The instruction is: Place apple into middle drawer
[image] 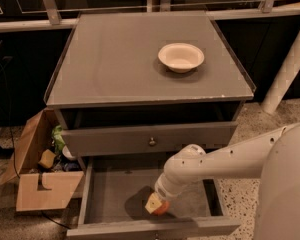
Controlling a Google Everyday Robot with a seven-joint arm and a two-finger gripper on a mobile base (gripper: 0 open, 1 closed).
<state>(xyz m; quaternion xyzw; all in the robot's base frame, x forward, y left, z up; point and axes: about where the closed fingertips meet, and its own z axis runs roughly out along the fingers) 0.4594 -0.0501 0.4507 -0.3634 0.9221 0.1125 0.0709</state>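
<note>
Next, I release the apple on the middle drawer's grey bottom, near the drawer's front side point(161, 206).
The middle drawer point(110, 191) is the lower grey drawer, pulled open under the cabinet, with a flat grey floor. My white arm reaches down into it from the right. My gripper point(155, 204) is low over the drawer floor near the front wall. The red-orange apple point(161, 209) shows just under and beside the gripper tip, at or just above the floor; most of it is hidden by the gripper.
The upper grey drawer point(152, 138) with a small round knob is slightly open above. A white bowl point(181, 57) stands on the cabinet top. An open cardboard box point(42, 176) with clutter sits on the floor to the left. A white post point(290, 64) stands at the right.
</note>
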